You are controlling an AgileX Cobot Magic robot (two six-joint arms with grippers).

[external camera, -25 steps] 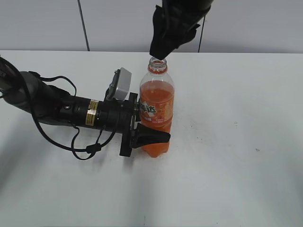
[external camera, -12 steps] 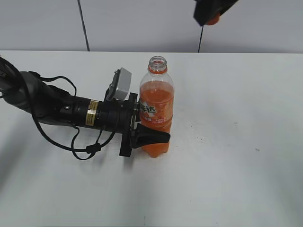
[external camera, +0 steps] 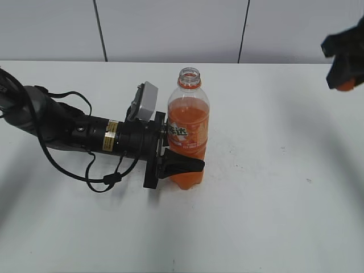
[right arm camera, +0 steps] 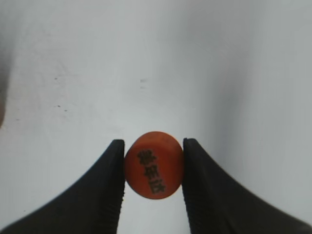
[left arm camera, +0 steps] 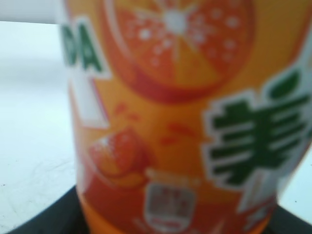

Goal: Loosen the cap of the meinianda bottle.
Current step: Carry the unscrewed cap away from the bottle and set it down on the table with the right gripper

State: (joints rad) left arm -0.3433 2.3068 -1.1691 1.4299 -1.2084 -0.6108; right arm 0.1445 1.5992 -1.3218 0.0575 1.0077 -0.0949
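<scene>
The orange cap, now high above the table's right side, will leave my right gripper on the white table (external camera: 321, 173) beside the small dark mark.
The meinianda bottle (external camera: 188, 133) stands upright in the middle of the white table with its mouth open and no cap on it. My left gripper (external camera: 181, 165) is shut on the bottle's lower body from the left; in the left wrist view the orange label (left arm camera: 185, 122) fills the frame. My right gripper (external camera: 343, 73) is high at the far right edge, shut on the orange cap (external camera: 346, 85). In the right wrist view the cap (right arm camera: 153, 164) sits between the two black fingers (right arm camera: 109, 190), dark characters on its top.
The left arm (external camera: 74, 131) and its cable (external camera: 102, 176) lie across the table's left side. A grey panelled wall (external camera: 170, 28) stands behind the table. White table surface (external camera: 273, 199) lies to the right of and in front of the bottle.
My right gripper lifted off the bottle's mouth with the cap and moved right and somewhat down to the far right edge. The bottle and left gripper have not moved.
</scene>
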